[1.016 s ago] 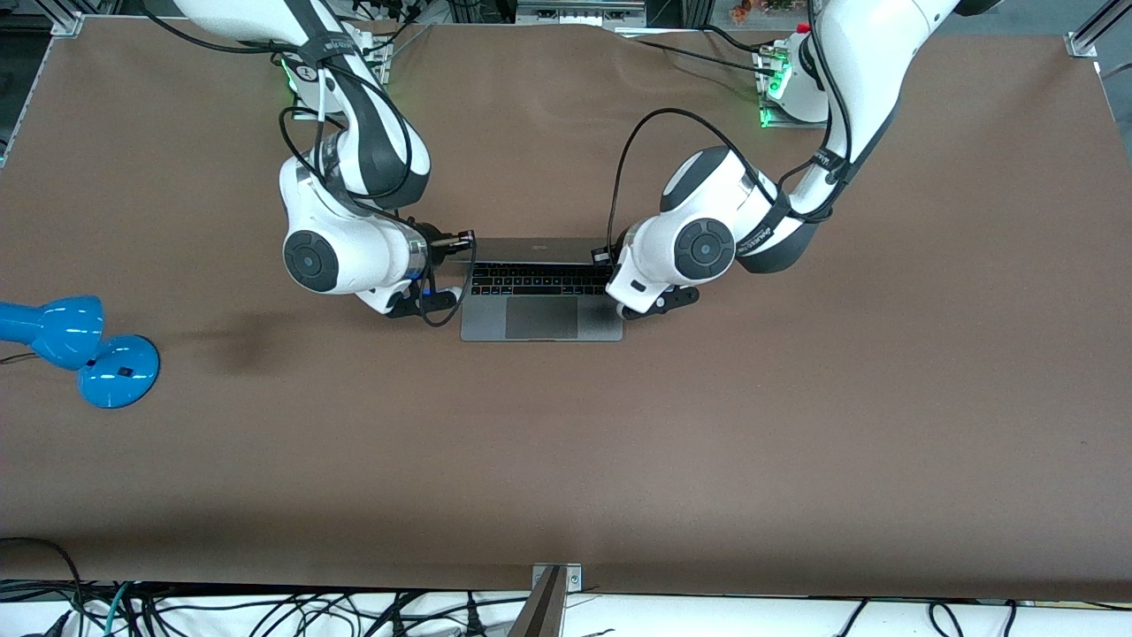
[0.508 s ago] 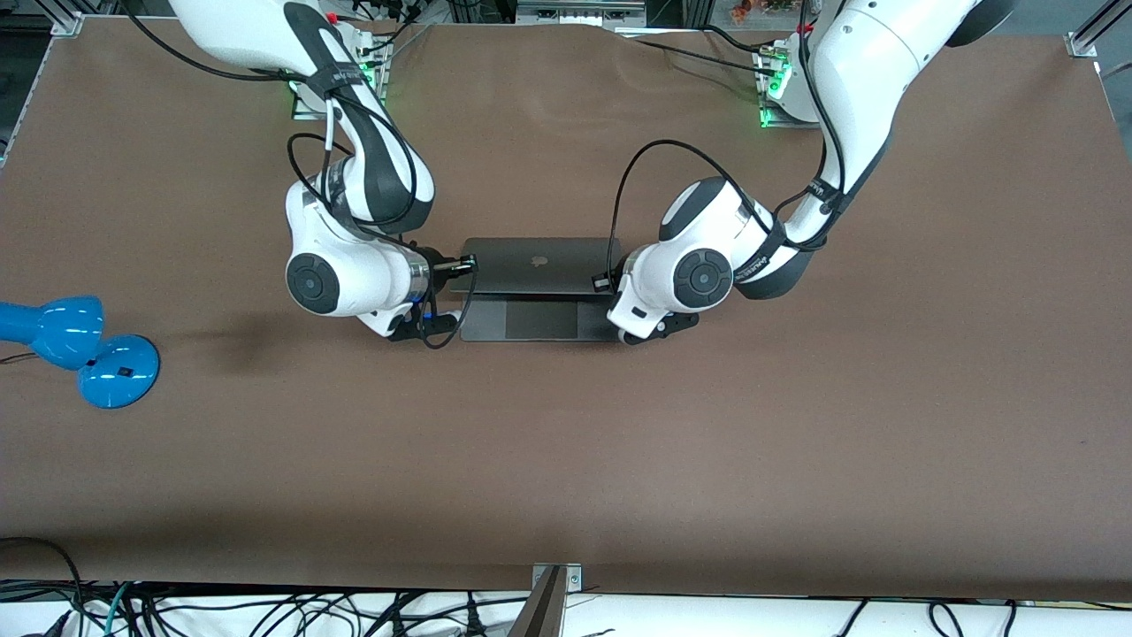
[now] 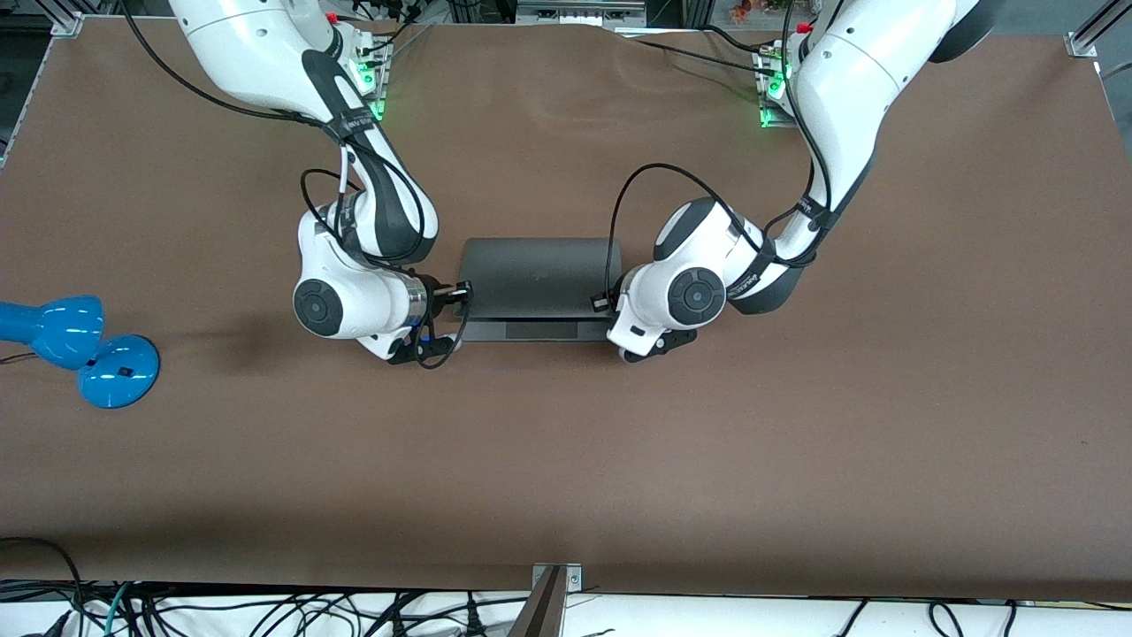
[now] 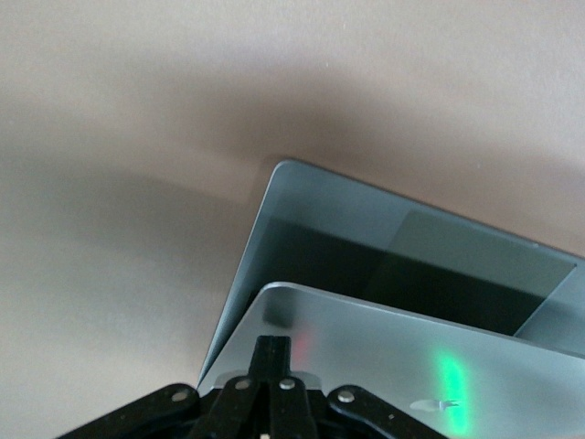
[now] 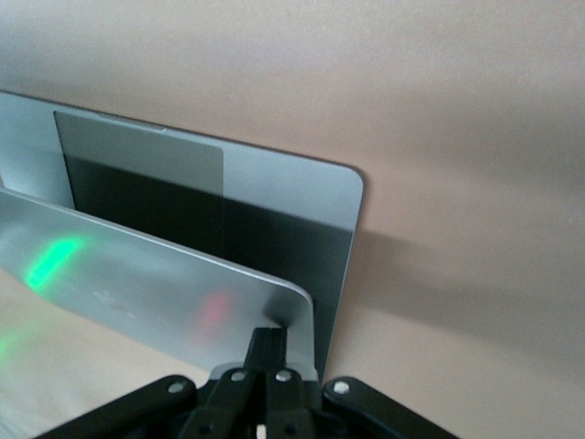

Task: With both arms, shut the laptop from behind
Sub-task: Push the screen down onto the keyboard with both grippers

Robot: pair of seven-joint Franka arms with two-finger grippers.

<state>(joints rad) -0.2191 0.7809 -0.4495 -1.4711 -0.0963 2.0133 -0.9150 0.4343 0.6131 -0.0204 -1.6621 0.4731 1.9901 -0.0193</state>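
I will keep pushing down the laptop's lid, now tilted low over the base, with my closed left gripper until it lies flat on the laptop base (image 3: 541, 290), over the part with the trackpad.
The space-grey laptop (image 3: 538, 274) lies mid-table with its lid tilted low over the base. Only a strip of base and trackpad (image 3: 531, 331) shows at the edge nearer the front camera. My right gripper (image 3: 462, 290) is shut, its closed fingertips pressed on the lid's corner toward the right arm's end. In the right wrist view the gripper (image 5: 267, 337) touches the lid (image 5: 137, 274) above the base (image 5: 274, 210). My left gripper (image 3: 602, 303) is shut and pressed on the other lid corner. In the left wrist view it (image 4: 274, 344) touches the lid (image 4: 393, 357) above the base (image 4: 366, 247).
A blue desk lamp (image 3: 84, 349) lies near the table edge at the right arm's end. Cables hang along the table's front edge (image 3: 265, 610). The arm bases with green lights (image 3: 769, 88) stand at the table's back edge.
The lid has swung down from about upright to nearly flat, hiding the keyboard. Both grippers moved with it, down and toward the front camera.
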